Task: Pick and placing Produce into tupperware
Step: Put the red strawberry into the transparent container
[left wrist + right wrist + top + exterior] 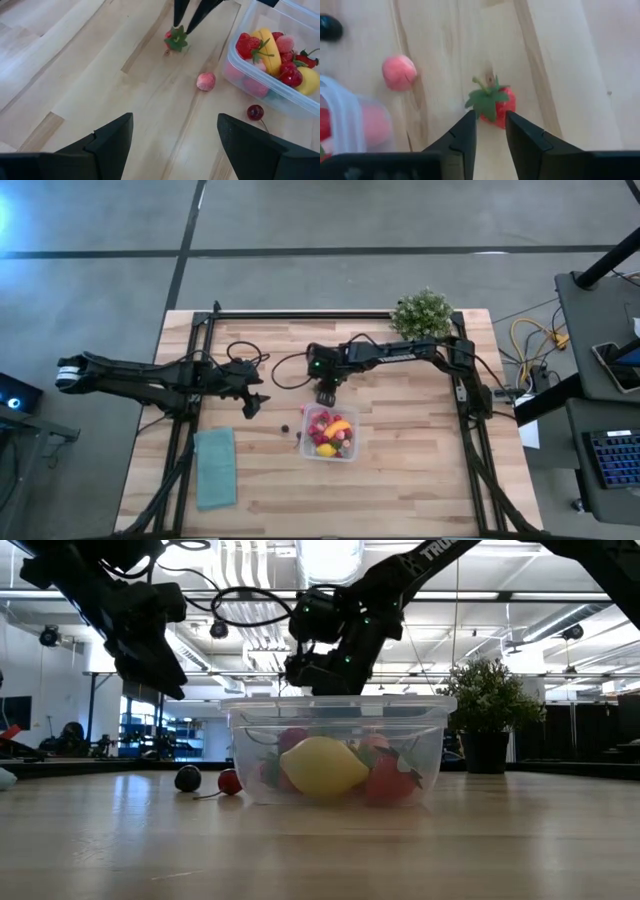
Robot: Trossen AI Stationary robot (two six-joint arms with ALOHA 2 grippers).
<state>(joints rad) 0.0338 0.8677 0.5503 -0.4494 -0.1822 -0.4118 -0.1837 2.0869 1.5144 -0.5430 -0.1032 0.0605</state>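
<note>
The fingers of my right gripper only reach the near edge of the strawberry, so I should open them, move farther over the strawberry and close them around its middle (495, 105).
A small red strawberry (501, 102) with a green leafy cap lies on the table under the fingertips of my right gripper (490, 125), which is part open above it, just beyond the far-left corner of the clear tupperware (352, 448). The tupperware holds a yellow lemon (322, 766), a banana piece (270, 47) and red berries. A pink berry (206, 81), a red cherry (255, 112) and a dark berry (187, 778) lie on the wood left of it. My left gripper (250, 408) hangs open above the table, left of the loose fruit. My right gripper holds nothing between the free ends of its two fingers (180, 15). The fingers come from above, slanting down. The red body lies below the fingertips, on the wood.
A green potted plant (422, 313) stands at the table's far right. A flat teal cloth (215, 467) lies near the left front. Black frame rails (190, 380) run along both sides, and bare wood shows in front of the tupperware.
</note>
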